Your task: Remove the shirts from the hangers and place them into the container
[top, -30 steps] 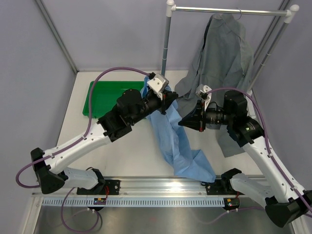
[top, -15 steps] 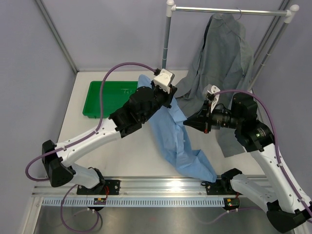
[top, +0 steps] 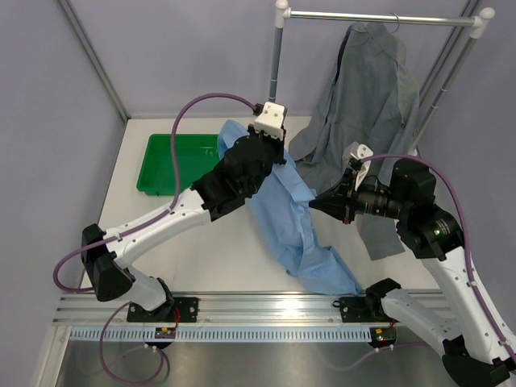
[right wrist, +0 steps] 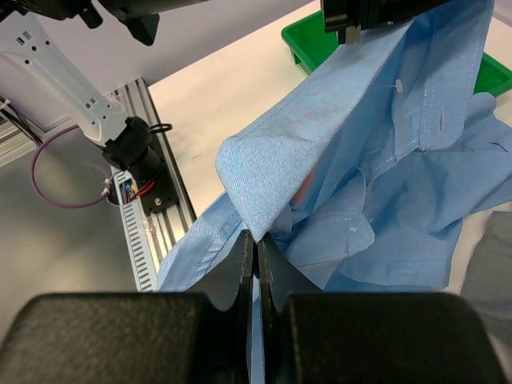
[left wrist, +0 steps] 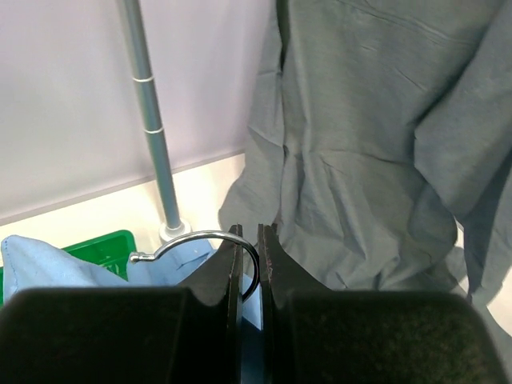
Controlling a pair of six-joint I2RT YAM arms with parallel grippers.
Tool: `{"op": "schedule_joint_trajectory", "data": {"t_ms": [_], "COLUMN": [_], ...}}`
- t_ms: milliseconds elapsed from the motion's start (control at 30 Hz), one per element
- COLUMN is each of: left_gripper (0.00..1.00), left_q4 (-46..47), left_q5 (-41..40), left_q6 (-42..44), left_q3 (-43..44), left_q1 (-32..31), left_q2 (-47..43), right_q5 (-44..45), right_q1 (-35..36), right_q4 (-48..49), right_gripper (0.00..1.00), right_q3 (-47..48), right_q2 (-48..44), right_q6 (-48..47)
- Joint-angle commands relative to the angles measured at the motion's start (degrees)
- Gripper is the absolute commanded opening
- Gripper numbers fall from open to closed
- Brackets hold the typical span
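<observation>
The pink hanger is still inside the cloth and my right gripper holds only the light blue shirt's folded edge, so it should open and take the hanger itself [right wrist: 305,187].
The light blue shirt [top: 300,230] [right wrist: 376,152] hangs stretched between both grippers, its tail trailing on the table. My left gripper [top: 274,147] [left wrist: 249,240] is shut on the metal hook of its hanger [left wrist: 196,240]. My right gripper [top: 314,203] [right wrist: 257,238] is shut on a folded edge of the same shirt. A salmon-pink sliver of hanger [right wrist: 308,188] shows inside the cloth. The grey shirt [top: 371,89] [left wrist: 376,136] hangs from the rack by its hook [top: 395,20]. The green container [top: 171,161] [right wrist: 320,40] [left wrist: 100,246] lies at the left, partly under the blue shirt's top.
The rack's top rail [top: 379,15] and left pole [top: 276,64] [left wrist: 150,120] stand at the back right; slanted poles [top: 439,89] run down the right side. An aluminium rail [top: 266,310] lines the near edge. Purple walls close in left and behind.
My left arm has swung back with the hanger hook, drawing the shirt's top over the container's corner. My right gripper has drifted slightly right, still gripping the cloth.
</observation>
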Motion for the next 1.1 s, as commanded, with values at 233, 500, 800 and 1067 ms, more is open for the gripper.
{"op": "schedule_joint_trajectory", "data": {"t_ms": [233,500,800,1067], "left_gripper": [0.0,0.0,0.0,0.0], "left_q4": [7.58,7.32,8.02,7.67], "left_q5": [-12.98,-17.72,-19.67,-16.77], "left_q6": [3.47,-3.38,-9.71,-13.75], "left_q3": [4.34,5.91,7.5,7.77], "left_q1": [2.02,2.29,2.2,0.71], "left_q2": [-0.11,-0.2,1.2,0.95], "right_q5": [1.41,0.53,0.44,1.76], "right_q1": [0.58,1.37,2.87,3.65], "right_q4": [-1.97,-0.92,-0.22,2.33], "right_gripper": [0.0,0.0,0.0,0.04], "right_q3": [-2.95,-5.41,-7.17,-9.72], "right_q2": [-5.3,-4.95,-4.95,-3.28], "right_q6": [0.75,3.48,4.44,6.55]}}
